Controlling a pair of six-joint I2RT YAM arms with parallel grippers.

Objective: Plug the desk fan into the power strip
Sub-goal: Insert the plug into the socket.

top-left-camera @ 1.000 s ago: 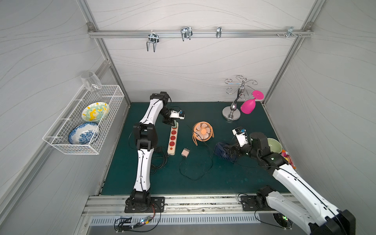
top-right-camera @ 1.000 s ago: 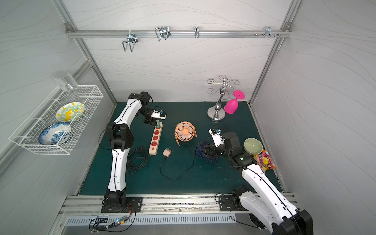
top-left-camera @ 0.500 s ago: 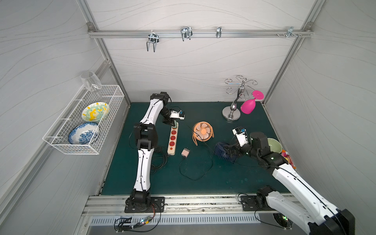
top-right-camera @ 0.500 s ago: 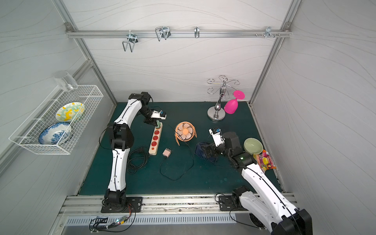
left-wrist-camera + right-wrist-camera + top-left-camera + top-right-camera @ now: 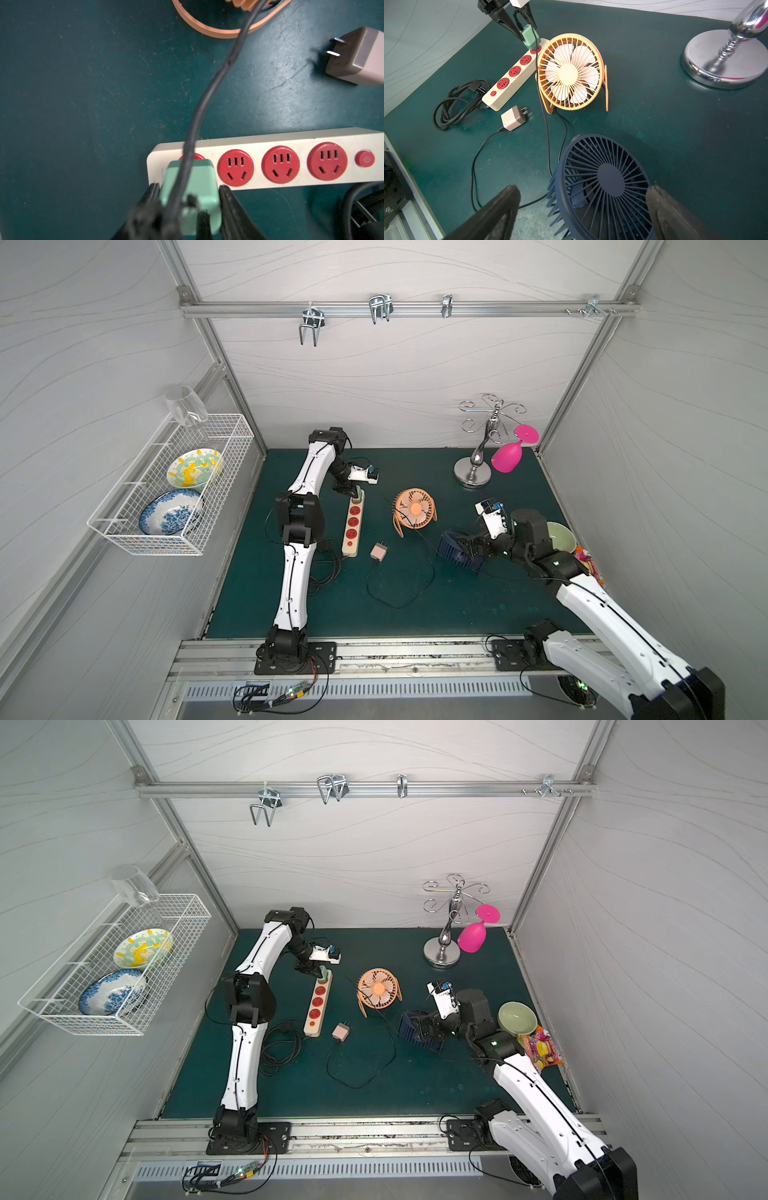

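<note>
My left gripper is to release the green plug in the far end socket of the cream power strip point(image 5: 357, 496) point(image 5: 192, 171).
The cream power strip point(image 5: 352, 545) point(image 5: 312, 1027) point(image 5: 270, 141) point(image 5: 517, 85) lies at the mat's left with red sockets. My left gripper point(image 5: 353, 490) point(image 5: 189, 186) point(image 5: 528, 34) is shut on a green plug point(image 5: 193, 187) point(image 5: 528, 36) point(image 5: 323, 972) held tilted over the far end socket; whether its prongs are in, I cannot tell. Its black cord runs past the orange desk fan point(image 5: 413, 508) point(image 5: 569, 72) toward the dark blue desk fan point(image 5: 457, 549) point(image 5: 604, 182). My right gripper point(image 5: 461, 549) point(image 5: 583, 189) stands open, its fingers on either side of the blue fan.
A pink adapter point(image 5: 377, 551) point(image 5: 512, 119) lies loose beside the strip, its cord looping over the mat. The strip's black cord point(image 5: 324, 568) coils by the left arm. A chrome glass stand point(image 5: 473, 477), pink glass point(image 5: 509, 456), green bowl point(image 5: 561, 535) and wall basket point(image 5: 124, 539) stand around.
</note>
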